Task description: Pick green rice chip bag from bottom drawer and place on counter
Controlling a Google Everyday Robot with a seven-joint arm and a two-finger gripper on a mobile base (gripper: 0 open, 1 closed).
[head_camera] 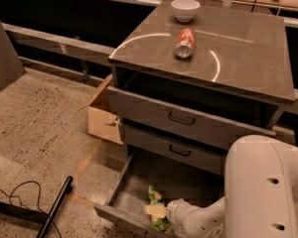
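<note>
The robot's gripper should close on the near end (pixel 160 220) of the green rice chip bag, near the front edge of the bottom drawer.
The green rice chip bag (pixel 154 198) lies in the open bottom drawer (pixel 134 182), near its front edge. My gripper (pixel 159 213) reaches down into the drawer from the right and sits right on the bag, its pale tip over the bag's near end. The white arm (pixel 258 192) fills the lower right and hides the drawer's right part. The counter (pixel 243 48) with its white arc line carries an orange-red soda can (pixel 184 42) lying on its side and a white bowl (pixel 185 9).
Two upper drawers with dark handles (pixel 181 119) are above the open bottom one, the top one partly out and the middle one shut. A cardboard box (pixel 103 118) stands left of the cabinet. A black pole (pixel 54 207) and a cable (pixel 15 197) lie on the speckled floor at the lower left.
</note>
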